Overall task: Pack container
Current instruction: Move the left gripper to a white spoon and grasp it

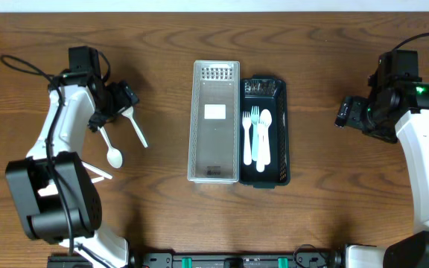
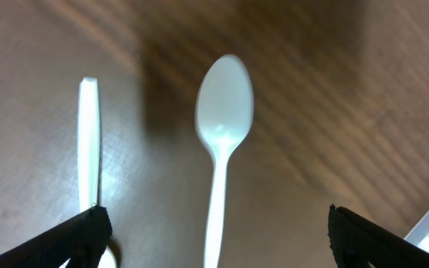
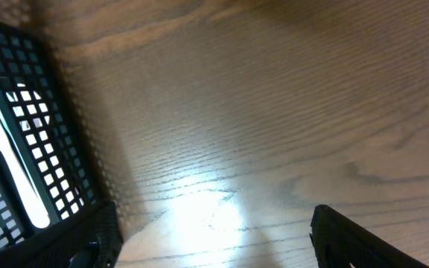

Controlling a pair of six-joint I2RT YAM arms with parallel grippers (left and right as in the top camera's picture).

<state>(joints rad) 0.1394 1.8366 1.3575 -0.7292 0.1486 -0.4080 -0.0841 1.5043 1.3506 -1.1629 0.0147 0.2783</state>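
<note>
My left gripper is to close next on the upper handle (image 1: 134, 123) (image 2: 220, 173), just under the bowl, of the white plastic spoon nearest the gray rectangular basket.
A white plastic spoon (image 1: 112, 151) lies on the wooden table at the left, with another white utensil (image 1: 138, 129) beside it. My left gripper (image 1: 112, 109) hangs open over the spoon's handle end. In the left wrist view the spoon (image 2: 224, 112) runs down between the open fingers (image 2: 214, 242), and the other utensil (image 2: 88, 141) lies to the left. A black basket (image 1: 280, 112) in the middle holds white forks (image 1: 251, 134) and a pale blue fork (image 1: 266, 138). My right gripper (image 1: 343, 112) is open and empty, right of the black basket (image 3: 21, 112).
A gray rectangular basket (image 1: 199, 123) stands against the left side of the black basket and holds a small white card. Another white utensil (image 1: 97, 173) lies partly under the left arm. A white fork (image 3: 6, 160) shows through the black basket's mesh.
</note>
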